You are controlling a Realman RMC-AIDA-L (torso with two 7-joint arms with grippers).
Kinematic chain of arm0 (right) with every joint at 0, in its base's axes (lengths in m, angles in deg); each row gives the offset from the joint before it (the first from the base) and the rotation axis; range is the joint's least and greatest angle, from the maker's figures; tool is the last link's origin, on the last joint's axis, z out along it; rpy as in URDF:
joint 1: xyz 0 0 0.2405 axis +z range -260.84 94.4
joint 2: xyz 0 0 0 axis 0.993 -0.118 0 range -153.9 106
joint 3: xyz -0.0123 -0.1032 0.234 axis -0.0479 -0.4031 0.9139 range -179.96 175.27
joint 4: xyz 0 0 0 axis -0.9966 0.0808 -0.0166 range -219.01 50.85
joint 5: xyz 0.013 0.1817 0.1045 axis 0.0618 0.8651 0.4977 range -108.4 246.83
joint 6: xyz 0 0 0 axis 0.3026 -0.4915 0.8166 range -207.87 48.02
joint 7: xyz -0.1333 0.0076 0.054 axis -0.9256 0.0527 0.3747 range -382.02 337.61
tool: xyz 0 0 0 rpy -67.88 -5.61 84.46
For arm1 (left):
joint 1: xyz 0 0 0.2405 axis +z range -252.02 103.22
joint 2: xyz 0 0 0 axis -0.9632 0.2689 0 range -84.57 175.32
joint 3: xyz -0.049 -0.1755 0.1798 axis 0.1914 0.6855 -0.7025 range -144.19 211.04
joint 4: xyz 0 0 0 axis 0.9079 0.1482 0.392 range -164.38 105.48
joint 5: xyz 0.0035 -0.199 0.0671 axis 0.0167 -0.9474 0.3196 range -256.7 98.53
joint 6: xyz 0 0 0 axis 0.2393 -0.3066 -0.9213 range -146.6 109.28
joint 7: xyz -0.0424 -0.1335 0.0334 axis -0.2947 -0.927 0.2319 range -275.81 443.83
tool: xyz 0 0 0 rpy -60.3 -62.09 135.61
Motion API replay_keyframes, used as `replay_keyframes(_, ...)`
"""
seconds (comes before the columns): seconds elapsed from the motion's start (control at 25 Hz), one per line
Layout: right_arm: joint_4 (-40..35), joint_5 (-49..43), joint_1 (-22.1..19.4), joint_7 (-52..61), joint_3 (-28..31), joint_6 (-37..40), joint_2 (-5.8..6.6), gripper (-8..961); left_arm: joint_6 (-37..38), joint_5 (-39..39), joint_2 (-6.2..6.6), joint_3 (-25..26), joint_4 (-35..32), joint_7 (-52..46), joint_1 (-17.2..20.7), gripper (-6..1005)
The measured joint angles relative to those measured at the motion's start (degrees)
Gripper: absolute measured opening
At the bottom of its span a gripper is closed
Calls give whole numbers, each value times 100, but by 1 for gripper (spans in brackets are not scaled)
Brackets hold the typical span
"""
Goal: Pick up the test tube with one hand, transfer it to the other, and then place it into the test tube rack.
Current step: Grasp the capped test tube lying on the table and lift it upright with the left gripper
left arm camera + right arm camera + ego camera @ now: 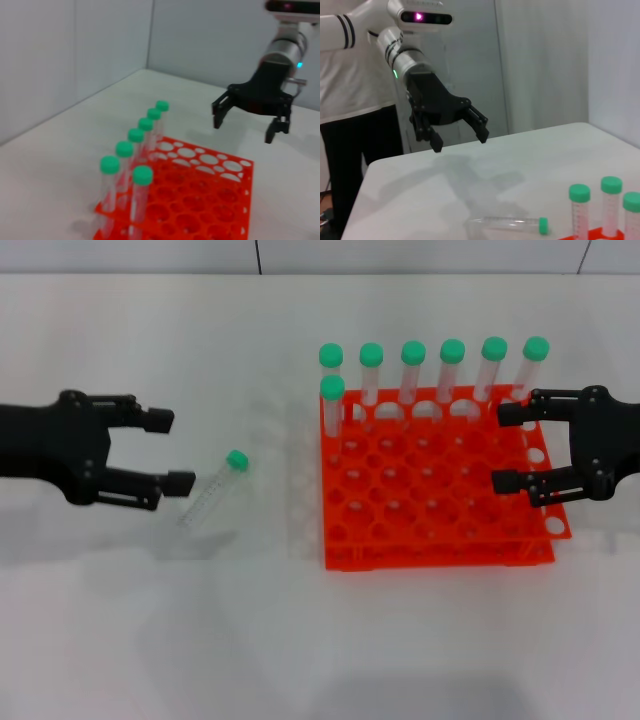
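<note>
My left gripper should travel over to the lying test tube next, and then it should close on the tube's lower end (195, 511), opposite its green cap.
The test tube (208, 498), clear with a green cap, lies on the white table left of the orange test tube rack (440, 556). My left gripper (170, 452) hovers open just left of the tube and is empty. My right gripper (503, 447) is open and empty over the rack's right edge. The right wrist view shows the lying tube (507, 223) with the left gripper (460, 141) above and beyond it. The left wrist view shows the rack (210, 200) and the right gripper (245, 127) past its far side.
Several green-capped tubes (412, 375) stand in the rack's back row, one more (332, 405) in the second row at the left. They also show in the left wrist view (135, 150). A white wall rises behind the table.
</note>
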Motion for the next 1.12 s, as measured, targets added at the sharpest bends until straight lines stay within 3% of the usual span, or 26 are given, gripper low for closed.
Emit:
replay_keyframes(0.12, -16, 34, -71, -115, 31, -84, -35, 847, 72, 243, 22, -58, -469, -748, -80, 865)
replay_keyframes(0.28, -25, 41, -105, -219, 62, -214, -102, 847, 117, 931, -67, -144, -1302, -1851, -224, 864)
replay_keyframes(0.4, -62, 44, -134, -295, 135, -207, -136, 848, 153, 1416, -82, -615, -1691, -3074, -445, 863)
replay_keyframes(0.6, -105, 28, -144, -326, 161, -171, -150, 849, 181, 1804, 1, -1249, -1681, -4097, -702, 862)
replay_keyframes(0.68, -134, 23, -145, -341, 161, -165, -156, 849, 194, 2170, -22, -1447, -1657, -4345, -799, 861)
replay_keyframes(0.92, -158, 9, -124, -430, 146, -179, -196, 848, -11, 3009, -248, -1554, -1382, -4627, -992, 860)
replay_keyframes(0.96, -158, 8, -128, -444, 146, -184, -199, 848, -246, 3308, -384, -1579, -1062, -4684, -1110, 860)
replay_keyframes(1.12, -157, 5, -142, -467, 132, -209, -219, 847, -701, 3487, -459, -1913, -454, -4728, -1249, 860)
